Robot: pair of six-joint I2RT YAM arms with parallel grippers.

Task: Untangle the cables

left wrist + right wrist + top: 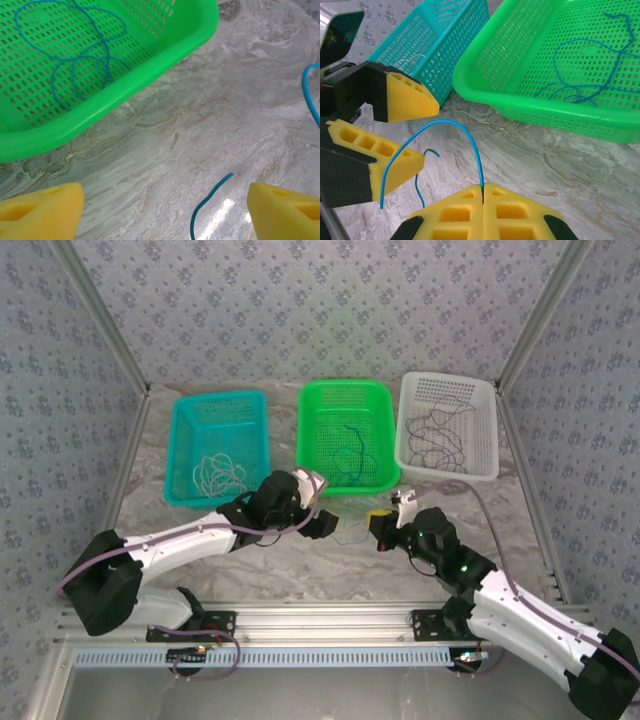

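The blue cable arches from my right gripper outside the open fingers of my left gripper, so my left gripper should turn and grab the cable near its loose end [382,204].
My right gripper [483,188] is shut on a thin blue cable [447,122], which arches up from the closed jaws and drops to the left across the table. Facing it stands my left gripper [430,131], open, its yellow fingers [405,97] near that arch without touching it. In the left wrist view the left gripper [165,206] is wide open above a loose blue cable end [210,197] lying on the marble. From above, both grippers [328,523] [380,527] meet in front of the green basket [312,445], which holds another blue cable [350,452].
A teal basket [185,455] at the back left holds a pale cable [220,475]. A white basket [480,455] at the back right holds dark cables [440,435]. The green basket's rim [165,55] lies just beyond the left fingers. Bare marble table [330,565] runs along the front.
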